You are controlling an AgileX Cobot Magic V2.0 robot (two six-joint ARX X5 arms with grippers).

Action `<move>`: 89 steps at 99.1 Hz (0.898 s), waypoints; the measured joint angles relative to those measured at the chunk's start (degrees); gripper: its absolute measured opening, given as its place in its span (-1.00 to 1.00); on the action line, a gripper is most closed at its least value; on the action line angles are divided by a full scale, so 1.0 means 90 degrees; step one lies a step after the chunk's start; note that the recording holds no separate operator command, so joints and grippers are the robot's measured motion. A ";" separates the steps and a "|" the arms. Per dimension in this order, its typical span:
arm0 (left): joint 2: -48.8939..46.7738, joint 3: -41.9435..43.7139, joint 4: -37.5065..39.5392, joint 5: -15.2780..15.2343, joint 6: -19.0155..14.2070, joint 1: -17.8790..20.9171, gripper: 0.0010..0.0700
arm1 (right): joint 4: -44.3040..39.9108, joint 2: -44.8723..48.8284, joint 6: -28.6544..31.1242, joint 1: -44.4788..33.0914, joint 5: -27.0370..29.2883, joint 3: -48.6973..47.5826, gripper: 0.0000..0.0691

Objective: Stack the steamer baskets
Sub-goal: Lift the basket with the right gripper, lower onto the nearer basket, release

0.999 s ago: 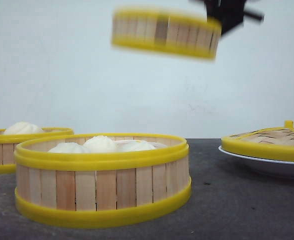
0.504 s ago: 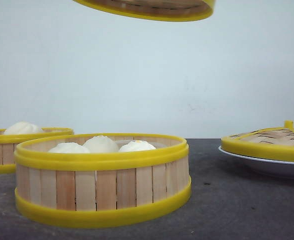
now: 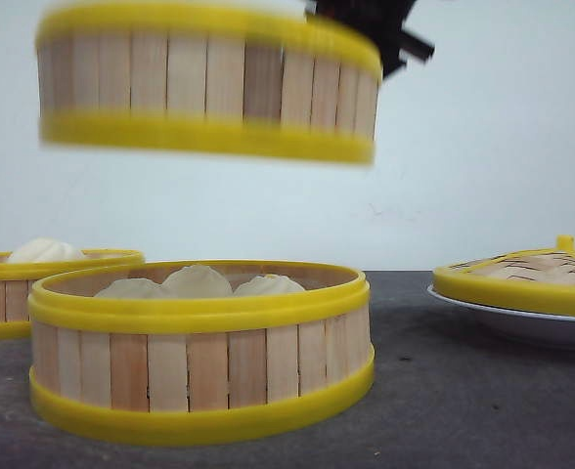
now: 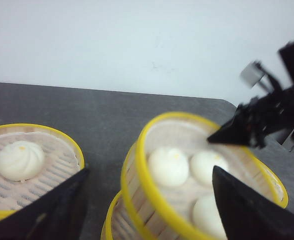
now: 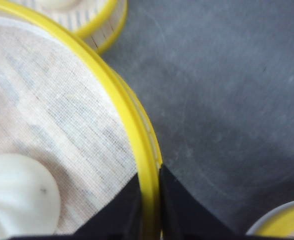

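Next, my right gripper releases the held steamer basket on the yellow rim of the second steamer basket [image 3: 199,284], over its buns.
My right gripper [image 5: 149,172] is shut on the yellow rim of one steamer basket [image 3: 209,83] and holds it in the air. That basket [image 4: 187,165] has three white buns on a cloth liner. It hangs tilted a little, just above a second steamer basket [image 3: 201,352] with buns at the table's centre. A third steamer basket [image 3: 33,288] with a bun [image 4: 19,159] stands at the left. In the left wrist view the right gripper [image 4: 257,125] shows at the held basket's far rim. My left gripper [image 4: 147,210] is open, apart from the baskets.
At the right a domed woven lid [image 3: 537,269] with a yellow rim rests on a white plate [image 3: 522,322]. The table top [image 5: 227,90] is dark grey. A pale wall [image 3: 483,147] closes the back.
The held basket was further back, rose almost out of the front view, and now hangs lower, nearer and further left, over the centre basket.
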 joint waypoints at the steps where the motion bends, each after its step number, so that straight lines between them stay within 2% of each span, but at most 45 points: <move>1: 0.0000 0.0000 0.0000 0.0002 0.0000 0.0000 0.33 | 0.0036 0.0000 0.0005 0.0000 -0.0002 -0.0049 -0.93; 29: 0.0000 0.0000 -0.0007 0.0005 0.0000 0.0000 0.33 | 0.0828 0.0000 0.0274 0.0010 -0.0002 -0.1025 -0.93; 89: 0.0000 0.0000 -0.0010 0.0007 0.0005 0.0000 0.33 | 0.0976 0.0138 0.0335 0.0168 0.0129 -0.1044 -0.93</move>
